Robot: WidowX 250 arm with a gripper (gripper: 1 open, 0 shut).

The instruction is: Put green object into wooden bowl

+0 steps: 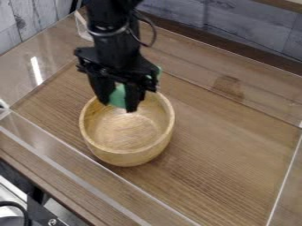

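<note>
My gripper will let go of the green object over the middle of the wooden bowl's bottom point(126, 127), inside the bowl's round rim.
The wooden bowl point(127, 131) is round and light tan, standing on the brown table in the middle left of the view. My black gripper point(119, 99) points down over the bowl's far rim, its fingertips hanging at rim level. The green object point(118, 92) shows as a bright green patch between the black fingers, and the gripper is shut on it. Most of the green object is hidden by the fingers.
The table point(224, 132) is ringed by low clear plastic walls point(141, 199) at the front and sides. A grey plank wall point(236, 22) runs behind. Dark gear sits at the bottom left corner point(18, 212).
</note>
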